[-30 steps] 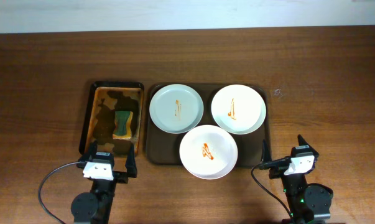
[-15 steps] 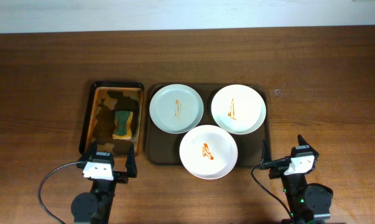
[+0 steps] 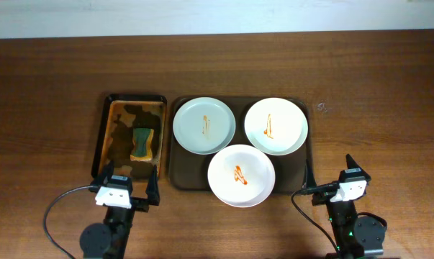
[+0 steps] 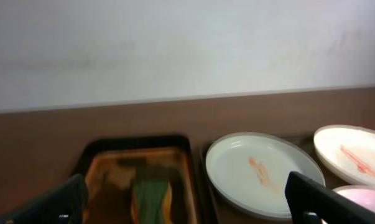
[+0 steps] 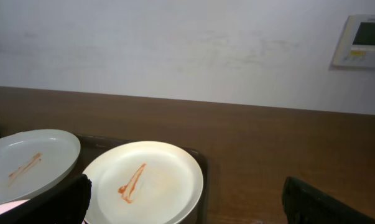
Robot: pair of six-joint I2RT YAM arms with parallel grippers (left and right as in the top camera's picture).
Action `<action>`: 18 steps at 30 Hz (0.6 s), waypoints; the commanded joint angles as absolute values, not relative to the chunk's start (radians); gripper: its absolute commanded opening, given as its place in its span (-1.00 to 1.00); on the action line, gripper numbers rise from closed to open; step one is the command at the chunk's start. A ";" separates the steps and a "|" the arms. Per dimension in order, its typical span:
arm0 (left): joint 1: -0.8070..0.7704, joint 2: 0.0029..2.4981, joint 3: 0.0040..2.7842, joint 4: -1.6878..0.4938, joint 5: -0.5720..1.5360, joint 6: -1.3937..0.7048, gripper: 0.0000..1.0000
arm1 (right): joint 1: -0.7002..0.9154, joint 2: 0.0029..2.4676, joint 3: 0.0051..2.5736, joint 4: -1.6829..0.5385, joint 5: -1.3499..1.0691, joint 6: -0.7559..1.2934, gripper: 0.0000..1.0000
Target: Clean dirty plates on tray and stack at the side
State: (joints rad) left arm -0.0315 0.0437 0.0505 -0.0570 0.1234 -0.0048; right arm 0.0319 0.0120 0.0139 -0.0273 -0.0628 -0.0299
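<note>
The middle of the green and yellow sponge [image 3: 142, 143] [image 4: 152, 203] in the amber tray is the next place my left gripper will go to and close.
Three plates with orange-red streaks lie on the dark brown tray [image 3: 179, 176]: a pale grey-green plate [image 3: 204, 125] at back left, a white plate [image 3: 276, 126] at back right, a white plate [image 3: 241, 175] in front. My left gripper [image 3: 128, 175] is open and empty in front of the amber tray. My right gripper [image 3: 329, 171] is open and empty right of the brown tray. The left wrist view shows the grey-green plate [image 4: 262, 172]; the right wrist view shows the back white plate [image 5: 143, 182].
A smaller black-rimmed amber tray [image 3: 106, 137] left of the brown tray holds a green and yellow sponge [image 3: 142, 144], which also shows in the left wrist view [image 4: 151, 198]. Bare wooden table [image 3: 375, 108] lies right of the brown tray.
Both grippers have shifted very slightly; nothing else has moved.
</note>
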 commanded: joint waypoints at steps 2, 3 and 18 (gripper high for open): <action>-0.031 0.180 0.209 -0.154 0.123 -0.015 0.99 | 0.039 0.052 0.106 -0.077 -0.033 0.004 0.97; -0.031 0.229 0.248 -0.171 0.115 -0.014 0.99 | 0.039 0.075 0.134 -0.107 -0.023 0.023 0.97; -0.031 1.023 0.924 -0.784 0.115 -0.008 0.99 | 0.039 0.802 0.839 -0.781 -0.192 0.095 0.97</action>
